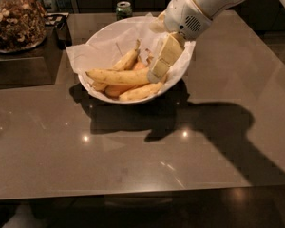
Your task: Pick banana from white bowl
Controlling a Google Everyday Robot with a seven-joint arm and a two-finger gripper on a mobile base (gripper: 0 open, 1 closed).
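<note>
My gripper should grab the stem-end half (137, 77) of the longest, speckled banana lying across the white bowl's middle.
The white bowl (115, 36), lined with crinkled white paper, stands on the brown table at the back centre. Several bananas lie in it. The banana (118, 76) is the longest one, yellow with brown speckles, and lies across the bowl's middle with its tip to the left. Shorter bananas lie behind it (127, 60) and below it (141, 91). My gripper (157, 72), cream-coloured on a white arm, reaches down from the upper right into the right side of the bowl. Its tip is at the right end of the banana, whose stem end it hides.
A glass jar of nuts (13, 19) stands at the back left on a dark raised block (23, 68). A small green can (124, 8) stands behind the bowl. The brown table (133, 156) stretches out in front of the bowl.
</note>
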